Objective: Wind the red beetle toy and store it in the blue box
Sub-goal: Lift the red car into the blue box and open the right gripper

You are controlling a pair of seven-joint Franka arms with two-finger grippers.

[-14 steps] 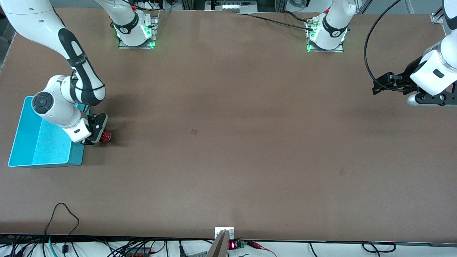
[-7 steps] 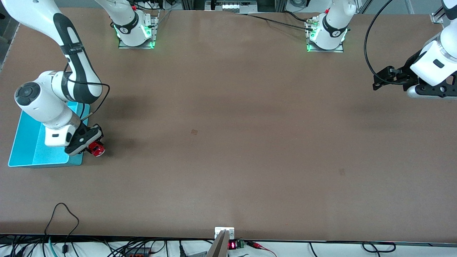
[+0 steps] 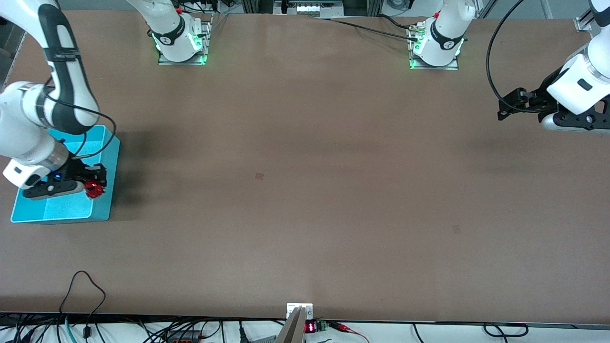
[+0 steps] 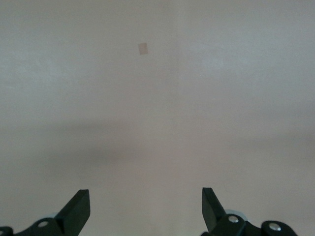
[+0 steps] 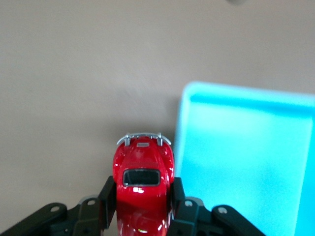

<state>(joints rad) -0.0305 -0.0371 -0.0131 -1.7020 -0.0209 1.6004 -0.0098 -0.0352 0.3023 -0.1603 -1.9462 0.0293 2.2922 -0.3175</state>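
The red beetle toy, now hanging over the table just beside the blue box, will go down from my right gripper onto the blue box's bottom, near its mid-table side (image 3: 85, 178) (image 5: 234, 184).
The red beetle toy (image 3: 95, 189) is held between the fingers of my right gripper (image 3: 92, 188), which is shut on it. It hangs in the air over the table just beside the blue box's (image 3: 62, 210) side wall that faces the middle of the table. In the right wrist view the toy (image 5: 143, 169) sits clamped in the right gripper (image 5: 142, 195), its bumper pointing away, with the box (image 5: 246, 162) just beside it. My left gripper (image 3: 506, 112) waits open and empty above the table at the left arm's end; the left wrist view shows it (image 4: 145, 201) over bare table.
The blue box holds nothing that shows. A small tan patch (image 3: 259, 176) lies mid-table, and another (image 3: 456, 229) lies nearer the front camera toward the left arm's end. Cables (image 3: 83, 286) hang at the table's front edge.
My right gripper has carried the toy from the table beside the box, nearer the front camera, then close to the box's side wall, turning its wrist. The left gripper moved slightly toward the back, then held still.
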